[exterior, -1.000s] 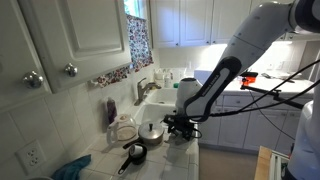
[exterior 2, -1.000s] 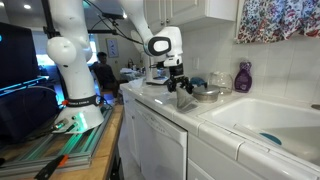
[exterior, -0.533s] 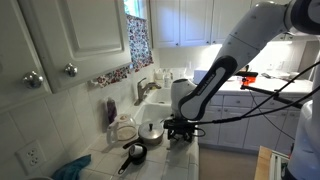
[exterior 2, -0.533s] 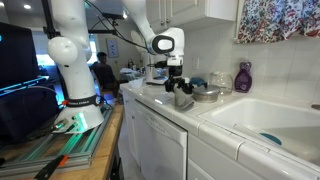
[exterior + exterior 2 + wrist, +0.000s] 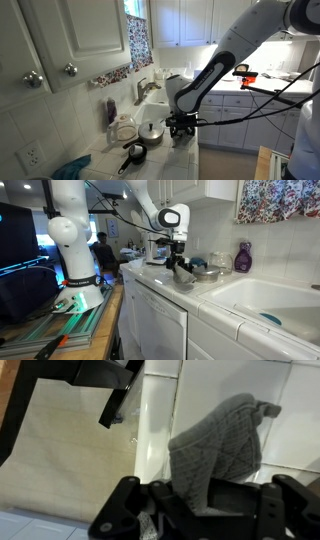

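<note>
The grey cloth hangs bunched from the robot's gripper by the front edge of the counter, so next the gripper lays it down and takes it by the corner (image 5: 268,409) near its loop.
A grey knitted cloth (image 5: 215,445) hangs from my gripper (image 5: 195,495), whose black fingers are shut on its near end in the wrist view. The cloth's far end droops over the white tiled counter (image 5: 290,410). In both exterior views the gripper (image 5: 180,126) (image 5: 180,270) hovers low over the counter's front part, with the cloth (image 5: 185,280) dangling just above the tiles. A silver lidded pot (image 5: 152,131) stands close beside it.
A small black pan (image 5: 133,154) and a blue rag (image 5: 72,168) lie further along the counter. The white sink (image 5: 262,298) with its faucet (image 5: 146,88) is beyond the pot (image 5: 207,273). A purple soap bottle (image 5: 243,257) stands by the wall. A cabinet door is below the counter edge (image 5: 70,450).
The arm has turned the gripper almost in place, carrying the cloth with it. The grip has stayed the same.
</note>
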### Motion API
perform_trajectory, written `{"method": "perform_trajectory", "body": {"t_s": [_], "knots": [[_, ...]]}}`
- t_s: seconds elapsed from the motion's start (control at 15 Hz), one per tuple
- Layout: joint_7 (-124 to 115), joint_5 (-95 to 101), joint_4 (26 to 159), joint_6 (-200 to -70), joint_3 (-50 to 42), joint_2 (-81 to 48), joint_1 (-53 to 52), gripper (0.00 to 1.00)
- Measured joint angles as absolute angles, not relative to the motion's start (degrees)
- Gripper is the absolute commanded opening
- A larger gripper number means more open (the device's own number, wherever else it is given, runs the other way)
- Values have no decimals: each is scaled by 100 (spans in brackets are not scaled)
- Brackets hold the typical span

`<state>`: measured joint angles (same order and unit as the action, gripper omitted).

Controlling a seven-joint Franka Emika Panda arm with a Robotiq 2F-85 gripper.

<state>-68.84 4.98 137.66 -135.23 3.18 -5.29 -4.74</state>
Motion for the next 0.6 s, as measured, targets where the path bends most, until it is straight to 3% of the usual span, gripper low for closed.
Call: {"method": "perform_trajectory", "body": {"t_s": [0.6], "knots": [[-6781,567,13633,-13413,319,-548,-488,87]]}}
